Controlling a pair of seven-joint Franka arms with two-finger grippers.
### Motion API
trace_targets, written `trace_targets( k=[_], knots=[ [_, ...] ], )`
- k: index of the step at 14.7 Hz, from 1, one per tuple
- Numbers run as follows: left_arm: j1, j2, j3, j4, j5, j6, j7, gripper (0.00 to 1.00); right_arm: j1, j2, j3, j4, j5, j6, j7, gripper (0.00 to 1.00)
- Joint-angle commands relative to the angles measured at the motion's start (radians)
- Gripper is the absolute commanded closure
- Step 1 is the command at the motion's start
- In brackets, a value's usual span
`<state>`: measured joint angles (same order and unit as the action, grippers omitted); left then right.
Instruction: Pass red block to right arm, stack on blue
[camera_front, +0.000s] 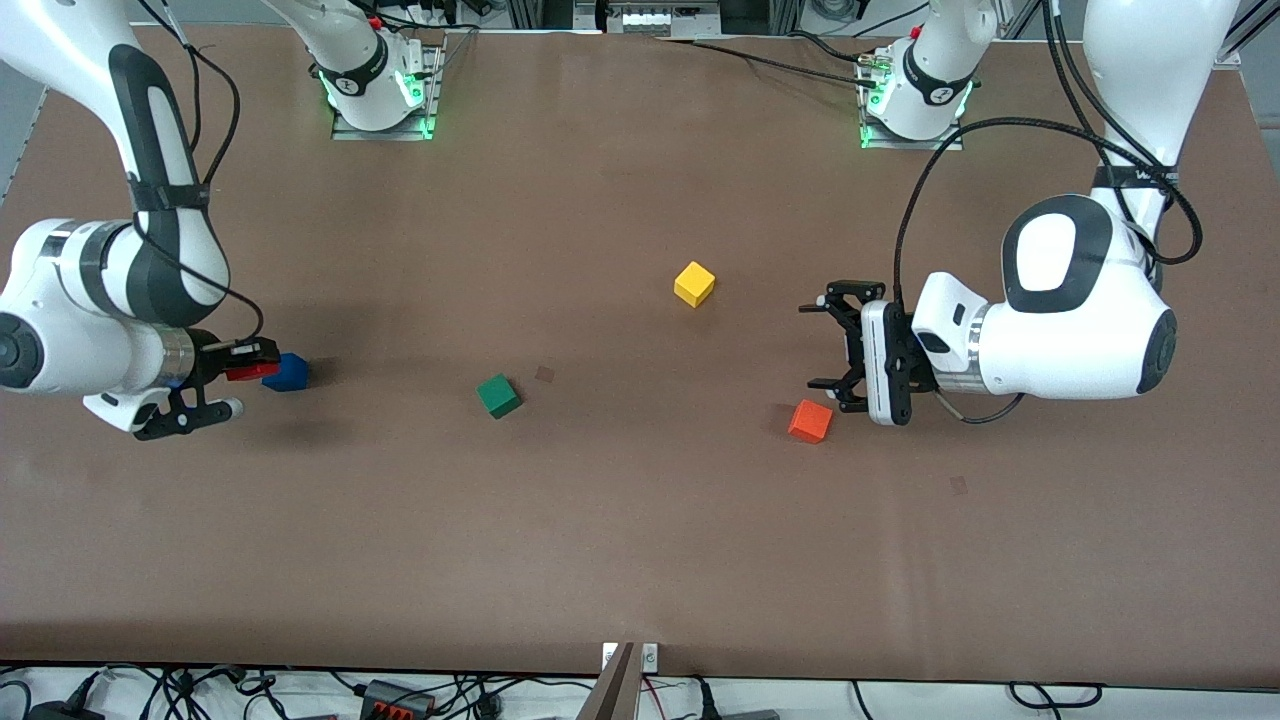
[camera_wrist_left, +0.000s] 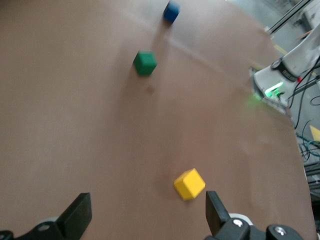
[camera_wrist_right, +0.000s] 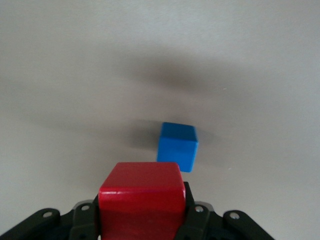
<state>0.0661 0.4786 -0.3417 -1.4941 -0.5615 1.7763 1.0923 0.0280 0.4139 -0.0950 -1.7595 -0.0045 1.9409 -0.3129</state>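
Next, my right gripper releases the red block squarely onto the top side of the blue cube (camera_front: 270, 361) (camera_wrist_right: 177, 155).
The red block (camera_front: 248, 371) (camera_wrist_right: 141, 197) is clamped between the fingers of my right gripper (camera_front: 255, 360) (camera_wrist_right: 142, 210), which is shut on it just above the table at the right arm's end. Right beside it, the blue cube (camera_front: 288, 372) (camera_wrist_right: 178, 145) rests on the table, touching nothing that I can see. My left gripper (camera_front: 832, 345) (camera_wrist_left: 148, 220) hangs open and empty over the table at the left arm's end, above the orange cube; its arm waits there.
An orange cube (camera_front: 810, 421) lies just below the left gripper. A yellow cube (camera_front: 694, 283) (camera_wrist_left: 189, 184) sits near mid-table and a green cube (camera_front: 498, 395) (camera_wrist_left: 144, 63) between it and the blue one. Brown tabletop (camera_front: 640, 540) stretches toward the front camera.
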Motion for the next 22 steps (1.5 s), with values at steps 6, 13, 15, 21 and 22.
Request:
trace_targets(
  k=[6, 13, 15, 21, 22],
  knots=[
    [0.006, -0.113, 0.029, 0.032, 0.428, -0.205, -0.385, 0.0, -0.007, -0.058, -0.002, -0.163, -0.042, 0.173, 0.159, 1.0],
    [-0.126, -0.308, 0.263, -0.041, 0.607, -0.247, -0.638, 0.0, -0.03, -0.007, -0.002, -0.163, -0.042, 0.239, 0.172, 1.0],
    [-0.127, -0.34, 0.274, -0.052, 0.612, -0.28, -0.736, 0.0, -0.03, 0.009, -0.002, -0.163, -0.042, 0.262, 0.173, 1.0],
    [-0.077, -0.46, 0.309, -0.112, 0.595, -0.242, -0.985, 0.0, -0.023, 0.028, 0.0, -0.184, -0.038, 0.282, 0.175, 1.0],
    [-0.068, -0.472, 0.309, -0.12, 0.585, -0.229, -0.986, 0.0, -0.025, 0.025, 0.0, -0.19, -0.038, 0.28, 0.175, 1.0]
  ],
)
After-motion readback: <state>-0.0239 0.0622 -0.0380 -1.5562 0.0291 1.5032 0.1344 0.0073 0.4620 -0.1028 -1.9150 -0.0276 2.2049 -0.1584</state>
